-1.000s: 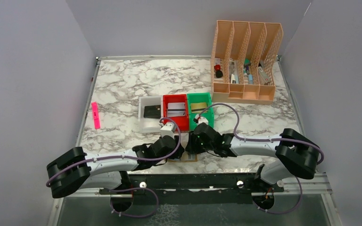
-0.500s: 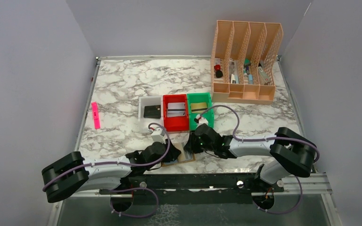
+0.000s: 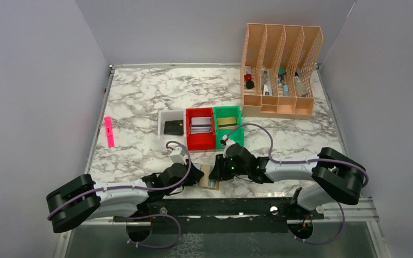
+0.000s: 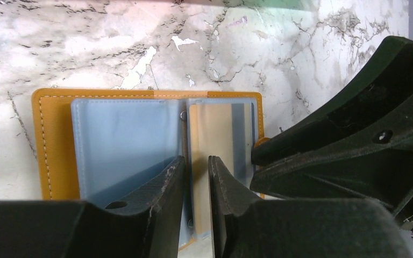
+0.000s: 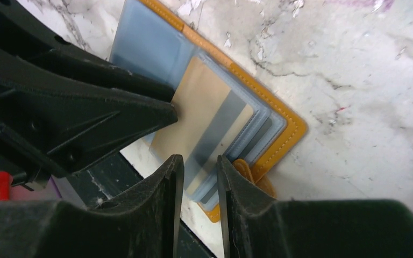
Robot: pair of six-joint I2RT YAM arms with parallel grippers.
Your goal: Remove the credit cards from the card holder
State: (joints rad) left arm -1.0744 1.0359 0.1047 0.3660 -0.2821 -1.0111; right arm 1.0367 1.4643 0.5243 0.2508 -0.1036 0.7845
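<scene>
The gold card is crowded by my left gripper at the spine, so I will use that gripper to steady the holder by the pale blue panel's outer edge (image 4: 76,148) for my right gripper.
The card holder (image 3: 208,178) lies open near the table's front edge. It is tan-orange with pale blue panels (image 4: 126,142). A gold card with a grey stripe (image 4: 218,137) lies on its right panel and also shows in the right wrist view (image 5: 209,121). My left gripper (image 4: 196,166) is over the holder's spine, its jaws a narrow slit apart with nothing between them. My right gripper (image 5: 199,164) is over the card's near edge by the small tab (image 5: 247,171), its jaws also almost closed. The two grippers nearly touch over the holder (image 3: 211,173).
White (image 3: 161,141), red (image 3: 206,142) and green (image 3: 237,113) bins stand just behind the holder, each with a card inside. A peach file rack (image 3: 279,70) stands at the back right. A pink marker (image 3: 109,131) lies at the left. The black mounting rail (image 3: 220,207) is close in front.
My left arm has pulled back towards the near left. The card holder has shifted slightly towards the front edge and now lies open between both grippers. The right gripper has stayed on it.
</scene>
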